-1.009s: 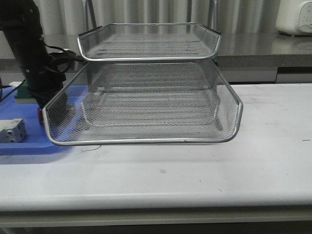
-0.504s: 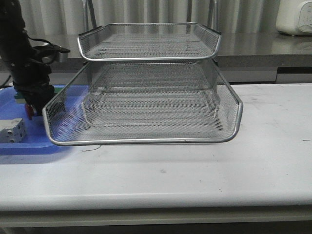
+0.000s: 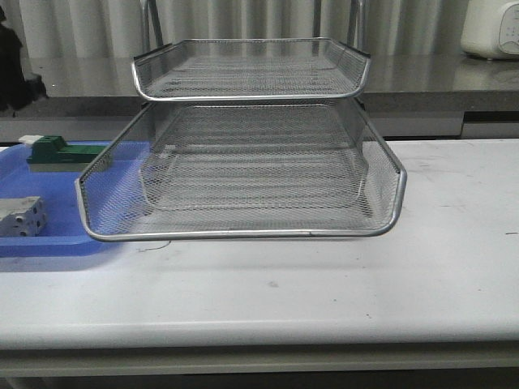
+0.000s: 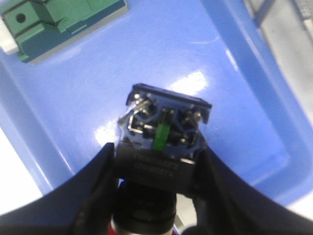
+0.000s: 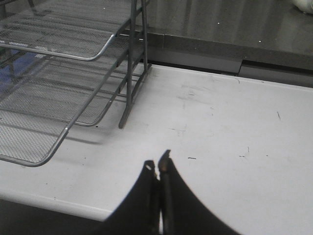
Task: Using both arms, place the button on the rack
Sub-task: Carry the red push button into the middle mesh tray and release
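Note:
Next, my left gripper lets go of the button in the middle of the silver rack's lower mesh basket (image 3: 238,167).
In the left wrist view my left gripper (image 4: 155,169) is shut on the button (image 4: 164,132). Its black body sits between the two black fingers, its rear block with metal terminals points away from the wrist, and a sliver of red head shows below. It hangs above the blue tray (image 4: 73,98). In the front view only a bit of the left arm (image 3: 10,65) shows at the left edge; the button's dark rear end is in view there. The silver wire-mesh rack (image 3: 243,162) stands mid-table and also shows in the right wrist view (image 5: 58,63). My right gripper (image 5: 157,167) is shut and empty over the white table.
The flat blue tray (image 3: 49,239) lies left of the rack and holds a green block (image 3: 61,152), which also shows in the left wrist view (image 4: 54,22), and a white-grey block (image 3: 20,217). A white appliance (image 3: 491,28) stands at the back right. A grey ledge runs behind the table.
The left arm has risen and moved left, nearly out of the front view, taking the button up off the blue tray. The green block is now uncovered.

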Available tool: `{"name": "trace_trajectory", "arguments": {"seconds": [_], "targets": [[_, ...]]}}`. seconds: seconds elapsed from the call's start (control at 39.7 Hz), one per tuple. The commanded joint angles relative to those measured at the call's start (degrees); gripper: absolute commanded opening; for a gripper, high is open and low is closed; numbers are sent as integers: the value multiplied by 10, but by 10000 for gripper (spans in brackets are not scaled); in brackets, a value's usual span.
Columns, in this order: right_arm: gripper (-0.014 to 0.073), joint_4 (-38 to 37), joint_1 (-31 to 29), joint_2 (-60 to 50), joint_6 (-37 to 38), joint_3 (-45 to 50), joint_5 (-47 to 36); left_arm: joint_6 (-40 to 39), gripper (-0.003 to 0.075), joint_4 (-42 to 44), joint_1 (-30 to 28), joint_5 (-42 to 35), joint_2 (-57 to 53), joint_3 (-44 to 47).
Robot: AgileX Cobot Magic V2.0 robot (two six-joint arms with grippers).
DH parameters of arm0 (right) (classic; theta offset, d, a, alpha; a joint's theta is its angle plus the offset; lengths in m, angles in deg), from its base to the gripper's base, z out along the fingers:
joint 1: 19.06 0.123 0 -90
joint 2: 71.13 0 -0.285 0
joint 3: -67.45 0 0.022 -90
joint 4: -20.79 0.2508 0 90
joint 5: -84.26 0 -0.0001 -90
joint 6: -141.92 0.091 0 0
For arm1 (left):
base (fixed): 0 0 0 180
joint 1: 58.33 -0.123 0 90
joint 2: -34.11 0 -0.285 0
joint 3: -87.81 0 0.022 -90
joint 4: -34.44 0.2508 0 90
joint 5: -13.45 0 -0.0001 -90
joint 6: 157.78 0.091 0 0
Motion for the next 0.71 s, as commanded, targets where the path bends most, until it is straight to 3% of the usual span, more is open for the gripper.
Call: {"name": "trace_trajectory", "arguments": {"seconds": [0.0,0.23,0.68], "targets": [[-111,0,1,6,-2,-14,-46,-12,83,-27,6,16,-71,-14],[-111,0,1,6,-2,-14,-46,-12,34,-31,76,46,-125,-14],[-111,0,1,6,-2,-14,-46,-28,20,-36,315,44,-92,-14]]}}
